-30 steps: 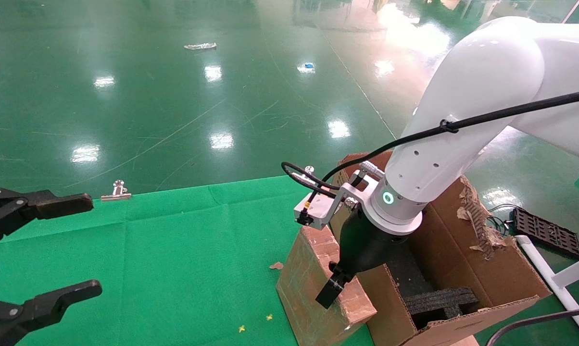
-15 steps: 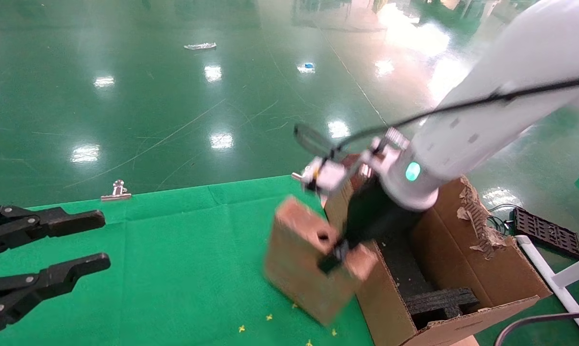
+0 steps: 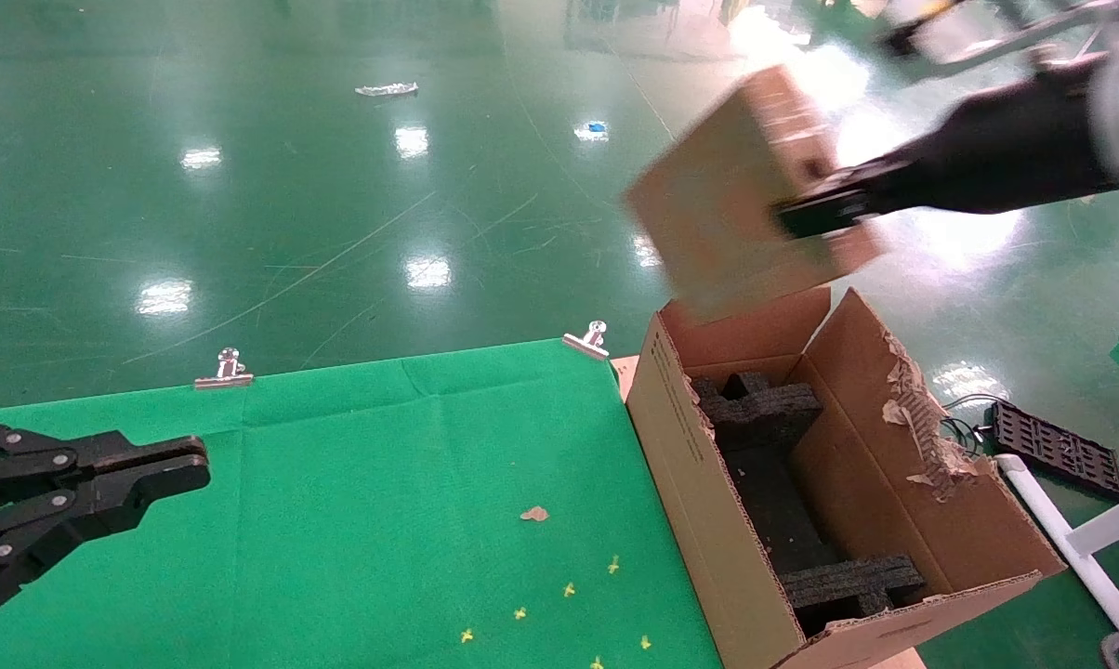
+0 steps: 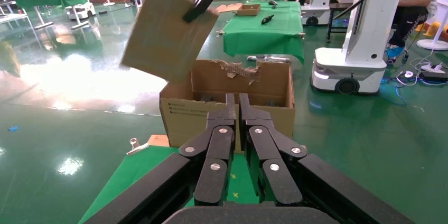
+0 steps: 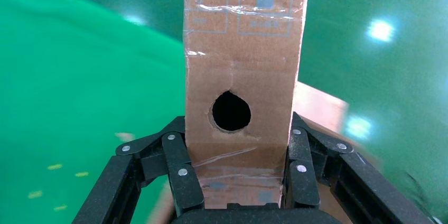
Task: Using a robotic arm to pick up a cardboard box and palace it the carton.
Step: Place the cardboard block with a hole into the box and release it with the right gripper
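My right gripper is holding the cardboard box. It will let go of it between the black foam inserts, against the carton's torn side (image 3: 835, 498). The box is now tilted above the carton's far end.
My right gripper (image 3: 824, 209) is shut on the slim brown cardboard box (image 3: 727, 204) and holds it tilted in the air, above the far end of the carton (image 3: 685, 446). In the right wrist view the fingers (image 5: 179, 166) clamp both flat faces of the box (image 5: 245, 60), just below the round hole in its narrow edge. The open carton stands at the right edge of the green table, with black foam inserts (image 3: 764, 409) inside. My left gripper (image 3: 183, 465) is shut and empty, low at the left. The left wrist view shows it (image 4: 236, 100) facing the carton (image 4: 185, 113) and the raised box (image 4: 164, 34).
A green cloth (image 3: 355, 502) covers the table, held by metal clips (image 3: 227, 370) (image 3: 589, 339) at its far edge. Small scraps lie on the cloth. A black tray (image 3: 1057, 446) and a white pipe (image 3: 1061, 539) are on the floor right of the carton.
My right arm has lifted the cardboard box from the table beside the carton, up and to the right above it. My left gripper's fingers have closed.
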Motion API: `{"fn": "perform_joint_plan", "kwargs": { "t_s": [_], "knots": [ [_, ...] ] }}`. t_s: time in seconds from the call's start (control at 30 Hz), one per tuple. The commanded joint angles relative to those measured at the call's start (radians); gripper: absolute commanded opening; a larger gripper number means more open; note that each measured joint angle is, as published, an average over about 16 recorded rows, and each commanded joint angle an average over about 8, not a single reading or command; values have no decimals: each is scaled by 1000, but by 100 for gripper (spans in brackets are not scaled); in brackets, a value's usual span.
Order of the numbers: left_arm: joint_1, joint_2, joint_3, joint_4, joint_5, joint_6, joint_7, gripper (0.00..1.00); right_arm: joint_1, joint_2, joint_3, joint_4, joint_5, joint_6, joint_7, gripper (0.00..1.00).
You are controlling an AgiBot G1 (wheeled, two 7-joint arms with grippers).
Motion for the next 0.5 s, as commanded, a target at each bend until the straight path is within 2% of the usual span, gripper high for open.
{"fn": "perform_joint_plan", "kwargs": {
  "t_s": [0.03,0.13,0.37,0.4,0.5],
  "knots": [
    [0,0,0,0,0,0,0,0,31,31,1,-38,-40,-11,-6,0],
    [0,0,0,0,0,0,0,2,29,44,-24,-100,-81,-51,8,0],
    [0,0,1,0,0,0,0,89,-52,18,-84,-252,-103,-108,53,0],
    [0,0,1,0,0,0,0,99,-68,9,-91,-274,-101,-109,58,0],
    [0,0,1,0,0,0,0,100,-115,-23,-110,-341,-102,-106,70,0]
  ]
}}
